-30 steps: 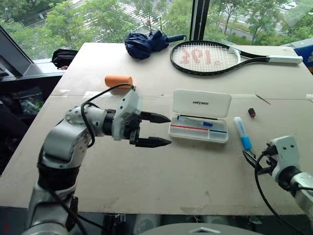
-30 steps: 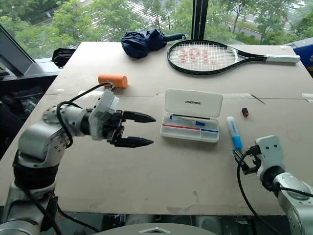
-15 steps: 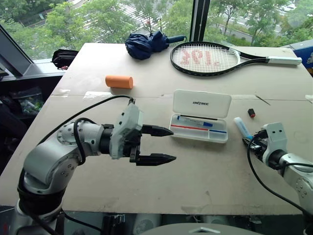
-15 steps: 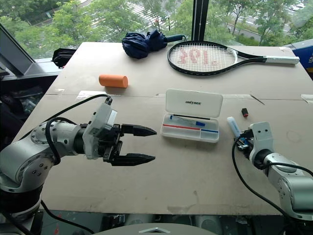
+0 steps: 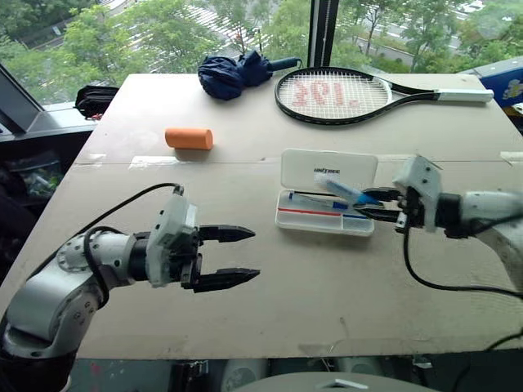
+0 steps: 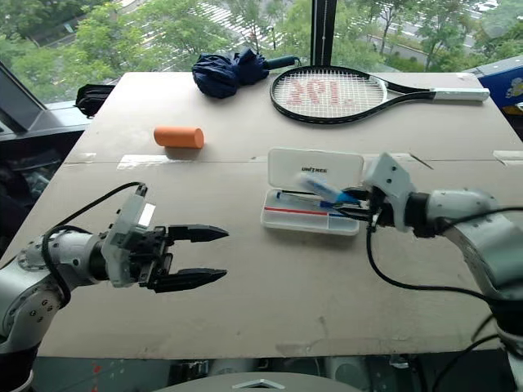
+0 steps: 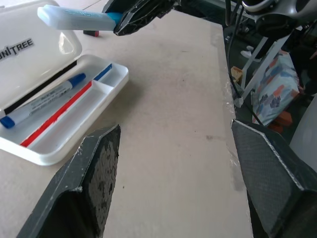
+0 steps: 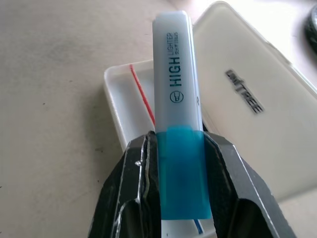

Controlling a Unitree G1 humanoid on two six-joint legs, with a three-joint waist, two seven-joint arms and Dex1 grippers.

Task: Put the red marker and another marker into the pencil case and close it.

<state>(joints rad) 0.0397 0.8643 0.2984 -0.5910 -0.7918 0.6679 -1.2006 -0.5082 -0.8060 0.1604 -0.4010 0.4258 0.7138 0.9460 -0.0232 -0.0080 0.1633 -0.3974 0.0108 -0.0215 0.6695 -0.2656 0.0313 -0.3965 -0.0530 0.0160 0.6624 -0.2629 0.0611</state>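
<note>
Next, the right gripper releases the highlighter marker, now held tilted above the tray, in the pencil case, between the red strip and the pencil case's near side (image 5: 310,217) (image 8: 147,143).
The white pencil case (image 5: 282,219) lies open in the middle of the table, lid (image 5: 328,170) folded back. A white pen with a blue cap (image 7: 44,101) rests in its tray. My right gripper (image 5: 366,204) is shut on a pale blue highlighter marker (image 8: 176,99) and holds it tilted just above the tray's right half. My left gripper (image 5: 253,254) hangs open and empty over bare table, to the left of the case and nearer me. A small red and black thing (image 7: 91,33) lies past the case; I cannot tell whether it is the red marker.
An orange cylinder (image 5: 189,138) lies at the left behind the case. A folded dark blue umbrella (image 5: 233,73) and a tennis racket (image 5: 335,84) lie along the far edge. A black bag (image 5: 94,98) sits off the table's far left corner.
My right gripper has shut on the blue highlighter, lifted it off the table and carried it left to above the case. My left gripper has drawn back to the left and lower.
</note>
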